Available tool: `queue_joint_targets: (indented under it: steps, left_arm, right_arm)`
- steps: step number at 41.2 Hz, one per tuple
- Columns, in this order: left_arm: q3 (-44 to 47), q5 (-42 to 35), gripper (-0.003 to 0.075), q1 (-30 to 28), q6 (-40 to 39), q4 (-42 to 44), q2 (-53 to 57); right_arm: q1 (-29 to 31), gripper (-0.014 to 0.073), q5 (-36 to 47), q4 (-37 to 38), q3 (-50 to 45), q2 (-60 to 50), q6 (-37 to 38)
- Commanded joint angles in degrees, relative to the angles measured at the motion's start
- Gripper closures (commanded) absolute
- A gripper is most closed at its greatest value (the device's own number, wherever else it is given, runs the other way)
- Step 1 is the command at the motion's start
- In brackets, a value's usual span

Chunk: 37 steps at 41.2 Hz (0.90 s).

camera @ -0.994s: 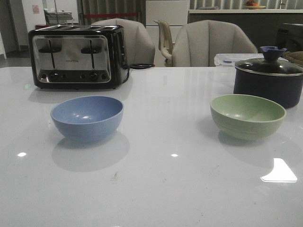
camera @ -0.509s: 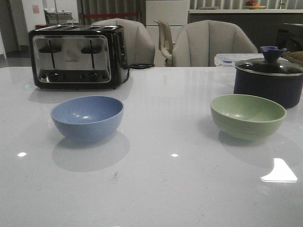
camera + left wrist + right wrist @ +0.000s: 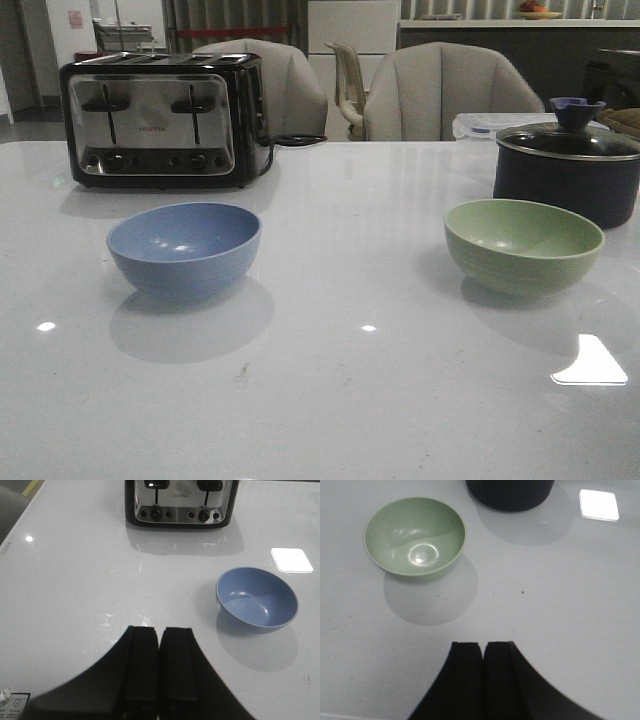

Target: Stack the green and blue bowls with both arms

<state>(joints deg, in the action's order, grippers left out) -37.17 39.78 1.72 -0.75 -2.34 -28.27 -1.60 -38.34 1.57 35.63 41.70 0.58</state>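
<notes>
My right gripper is going to close on the rim (image 3: 602,241) (image 3: 464,538) of the green bowl, on the side farthest from the blue bowl.
The dusty blue bowl (image 3: 184,248) stands upright and empty on the white table, left of centre. It also shows in the left wrist view (image 3: 256,598). The pale green bowl (image 3: 523,244) stands upright and empty at the right, just in front of the dark pot. It also shows in the right wrist view (image 3: 414,535). My left gripper (image 3: 160,629) is shut and empty, above bare table, well apart from the blue bowl. My right gripper (image 3: 483,644) is shut and empty, above bare table, apart from the green bowl. Neither arm shows in the front view.
A black-and-steel toaster (image 3: 163,119) stands at the back left, behind the blue bowl. A dark lidded pot (image 3: 567,172) stands at the back right, close behind the green bowl. Chairs (image 3: 445,92) stand beyond the table's far edge.
</notes>
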Motion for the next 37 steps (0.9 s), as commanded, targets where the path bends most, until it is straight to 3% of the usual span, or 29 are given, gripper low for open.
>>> queue_joint_targets:
  steps: [1,9,12,23,37]
  left_arm:
    - [-1.5,-4.3,0.0619,-0.1,-0.7,-0.6,-0.7]
    - [-1.5,-4.3,0.0619,-0.1,-0.7,-0.6,-0.7]
    - [-1.5,-4.3,0.0619,-0.1,-0.7,-0.6,-0.7]
    - [-1.5,-4.3,0.0619,-0.1,-0.7,-0.6,-0.7]
    - [-1.5,-4.3,0.0619,-0.1,-0.7,-0.6,-0.7]
  right_arm:
    - [0.4,0.0461,4.8,0.7,1.4,2.4,0.0]
    - [0.4,0.009,7.3,0.2,2.9,8.2,0.0]
    - [0.4,0.0036,7.2,-1.0,4.7,11.1,0.0]
    - [0.4,0.0036,5.5,-7.7,14.1,26.5,0.0]
    - [0.4,0.0036,6.9,-8.6,27.3,47.9,0.0]
